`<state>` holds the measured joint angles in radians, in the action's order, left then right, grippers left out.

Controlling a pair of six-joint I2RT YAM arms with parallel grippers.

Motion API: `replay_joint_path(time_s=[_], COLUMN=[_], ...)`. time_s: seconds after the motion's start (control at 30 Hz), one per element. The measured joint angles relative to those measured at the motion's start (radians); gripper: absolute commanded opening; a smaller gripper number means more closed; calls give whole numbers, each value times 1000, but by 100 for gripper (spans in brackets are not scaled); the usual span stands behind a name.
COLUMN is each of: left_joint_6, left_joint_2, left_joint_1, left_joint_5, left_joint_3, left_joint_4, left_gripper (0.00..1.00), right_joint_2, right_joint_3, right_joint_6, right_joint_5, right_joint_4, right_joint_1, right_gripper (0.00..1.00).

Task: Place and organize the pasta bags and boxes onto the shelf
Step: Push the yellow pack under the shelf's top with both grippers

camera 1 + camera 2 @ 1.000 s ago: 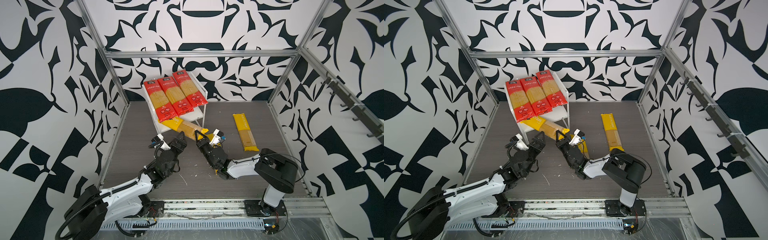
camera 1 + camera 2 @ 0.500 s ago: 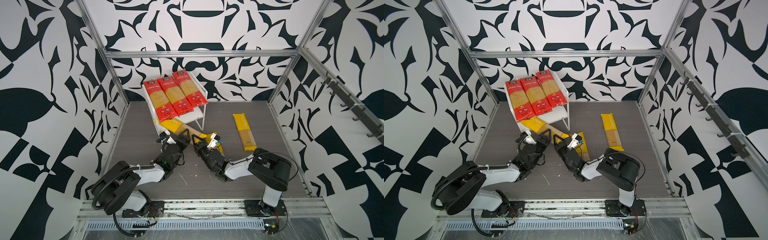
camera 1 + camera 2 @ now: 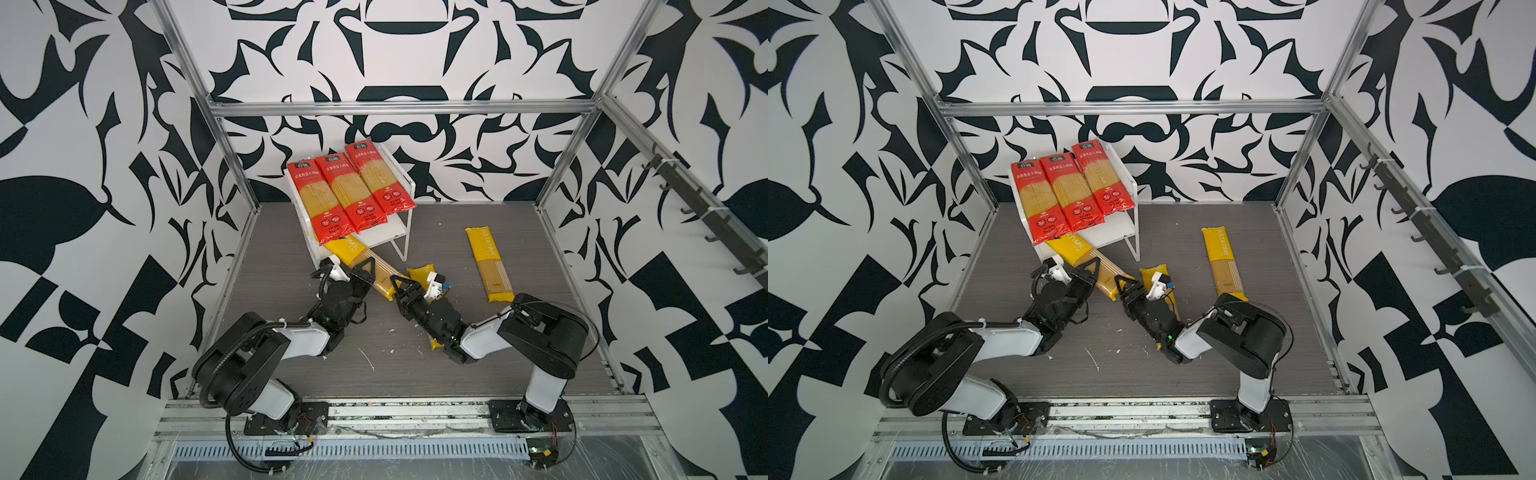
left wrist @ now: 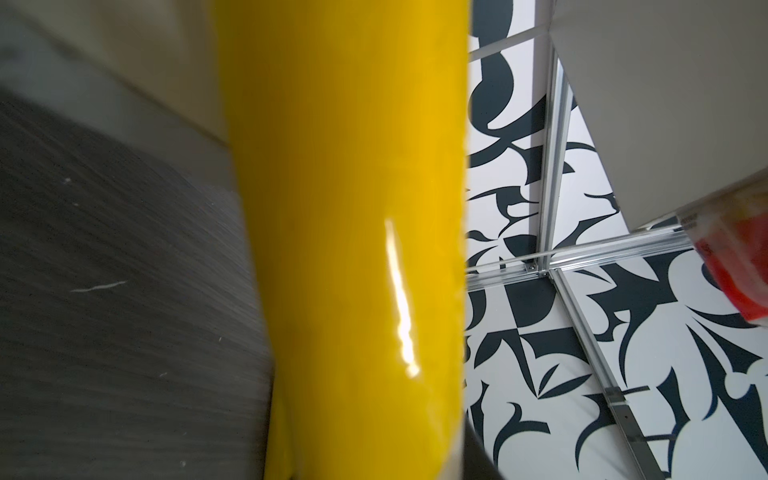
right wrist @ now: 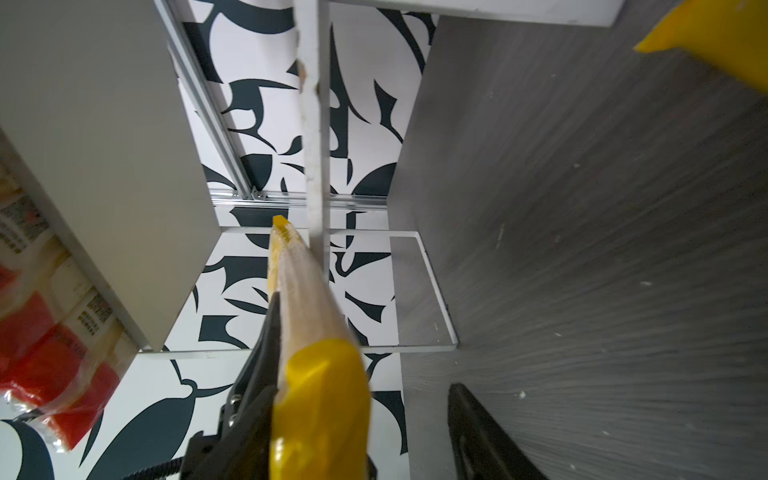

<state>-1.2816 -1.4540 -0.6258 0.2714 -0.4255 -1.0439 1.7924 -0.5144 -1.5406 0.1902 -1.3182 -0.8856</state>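
Observation:
I will take the pack's near end [image 3: 389,291] with my right gripper and straighten it, as the yellow pack slants into the lower level with my left gripper at its middle.
Three red pasta packs [image 3: 349,191] [image 3: 1071,189] lie side by side on the top board of the white shelf [image 3: 386,232] [image 3: 1117,232]. A yellow pack [image 3: 357,253] [image 3: 1077,249] slants in the air, well above the floor. My left gripper [image 3: 368,268] [image 3: 1094,266] is shut on it, and it fills the left wrist view [image 4: 353,208]. My right gripper [image 3: 400,286] [image 3: 1125,286] [image 5: 365,340] stands open at the pack's near end [image 5: 320,395], one finger [image 5: 266,353] beside it. A second yellow pack [image 3: 420,274] lies under the right arm.
A third yellow pack [image 3: 488,262] [image 3: 1223,259] lies flat on the grey floor at the right. White crumbs [image 3: 365,359] dot the floor in front. The shelf's thin front leg [image 3: 405,249] stands close to both grippers. Aluminium frame posts [image 3: 232,166] edge the floor.
My left gripper reached forward and shut on the slanted yellow pack. My right gripper, which was shut on that pack's end, has opened.

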Motion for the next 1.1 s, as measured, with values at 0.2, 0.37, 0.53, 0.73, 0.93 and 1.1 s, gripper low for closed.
replay_joint_path(time_s=[0.2,0.37,0.53,0.73,0.93,1.1], left_joint_6=[-10,-16,-27,-49,-53,-66], left_joint_2=[130,171,169,140,138,137], left_joint_1=[86,140,160,161,174,195], left_joint_5=[-113,-213,-276,-317,-362,-430], left_joint_3=[0,0,-1,-4,-5,-14], left_joint_4=[193,255,255,216,212,221], left_gripper=[16,15,14,14,15,18], right_joint_2=[-23,-21,-100,-181,-140,-107], right_joint_3=[41,41,27,-26,-71,-146], right_joint_6=[3,45,135,232,267,295], right_joint_5=[-227,-352,-421,-484,-549,-594], right_joint_4=[-10,0,126,262,303,317], right_joint_1=[99,126,132,129,129,129], right_gripper=[67,67,68,68,61,46])
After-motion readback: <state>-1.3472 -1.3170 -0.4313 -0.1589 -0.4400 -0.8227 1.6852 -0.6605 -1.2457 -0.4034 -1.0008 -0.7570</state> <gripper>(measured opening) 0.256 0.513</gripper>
